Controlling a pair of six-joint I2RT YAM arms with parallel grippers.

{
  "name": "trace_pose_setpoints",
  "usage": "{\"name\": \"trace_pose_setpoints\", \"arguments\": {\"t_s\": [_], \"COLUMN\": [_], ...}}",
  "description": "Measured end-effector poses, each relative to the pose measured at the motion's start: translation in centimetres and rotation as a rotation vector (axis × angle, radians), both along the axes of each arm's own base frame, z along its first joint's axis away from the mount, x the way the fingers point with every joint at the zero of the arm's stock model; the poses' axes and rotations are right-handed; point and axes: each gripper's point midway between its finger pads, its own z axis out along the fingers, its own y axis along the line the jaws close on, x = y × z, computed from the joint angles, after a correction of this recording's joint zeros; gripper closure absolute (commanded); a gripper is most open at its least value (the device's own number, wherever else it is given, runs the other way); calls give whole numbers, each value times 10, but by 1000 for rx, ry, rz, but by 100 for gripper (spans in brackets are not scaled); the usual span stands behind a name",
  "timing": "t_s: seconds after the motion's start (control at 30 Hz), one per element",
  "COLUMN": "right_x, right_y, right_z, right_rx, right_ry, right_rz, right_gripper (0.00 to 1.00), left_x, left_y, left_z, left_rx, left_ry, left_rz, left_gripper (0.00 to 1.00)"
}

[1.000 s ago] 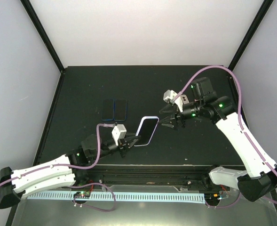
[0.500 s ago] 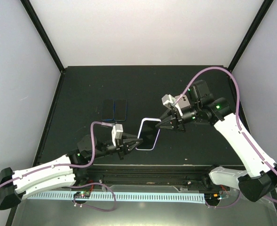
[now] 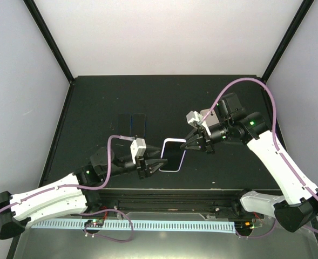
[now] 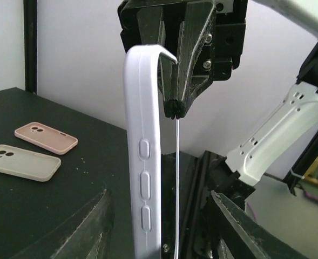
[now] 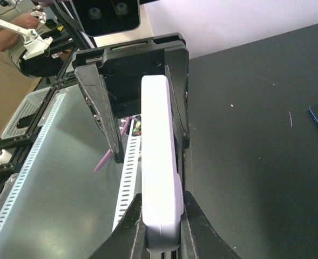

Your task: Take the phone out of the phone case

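Observation:
The phone case's near side sits inside my open left gripper, so next my left gripper clamps that side before my right gripper takes hold again of the phone case's far corner [image 3: 183, 142].
The phone [image 3: 173, 155], dark screen up, sits in a lavender phone case [image 4: 142, 162] and hangs above the table between both arms. My right gripper [image 3: 189, 144] is shut on the case's far end; in the right wrist view its pads [image 5: 139, 208] press both faces of the case [image 5: 160, 162]. My left gripper [image 3: 160, 163] is open around the near end. In the left wrist view its fingers [image 4: 91, 226] stand clear of the case on each side. A thin pale edge [image 4: 177, 189] runs beside the case's button side.
Two spare cases [image 3: 132, 123] lie flat side by side on the black table [image 3: 229, 91], right of centre, under my right arm; the left wrist view shows them as a pink case [image 4: 45, 137] and a pale case [image 4: 21, 162]. A slotted rail [image 3: 164, 222] runs along the near edge.
My right gripper has closed in and shut on the case's far end. My left gripper has let go of the near end and opened. The phone shifted slightly right.

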Motion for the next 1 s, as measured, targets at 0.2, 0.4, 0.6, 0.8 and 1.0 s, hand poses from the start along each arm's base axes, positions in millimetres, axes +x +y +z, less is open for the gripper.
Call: {"name": "trace_pose_setpoints", "arguments": {"t_s": [0.2, 0.4, 0.6, 0.8, 1.0], "right_x": [-2, -5, -8, -9, -16], "right_y": [1, 1, 1, 4, 4], "right_z": [-6, -7, -8, 2, 19], "right_rx": [-29, -35, -39, -35, 1], "right_ry": [2, 0, 6, 5, 3], "right_rz": [19, 35, 45, 74, 115], "right_gripper": [99, 99, 99, 58, 51], "left_x": [2, -1, -8, -12, -20], "left_y": [-9, -16, -18, -14, -2], "left_z": [-9, -22, -21, -15, -13], "left_rx": [87, 129, 125, 97, 71], "left_ry": [-25, -10, -7, 5, -12], "left_rz": [-18, -60, -108, -141, -160], "left_gripper": [61, 75, 91, 98, 98]}}
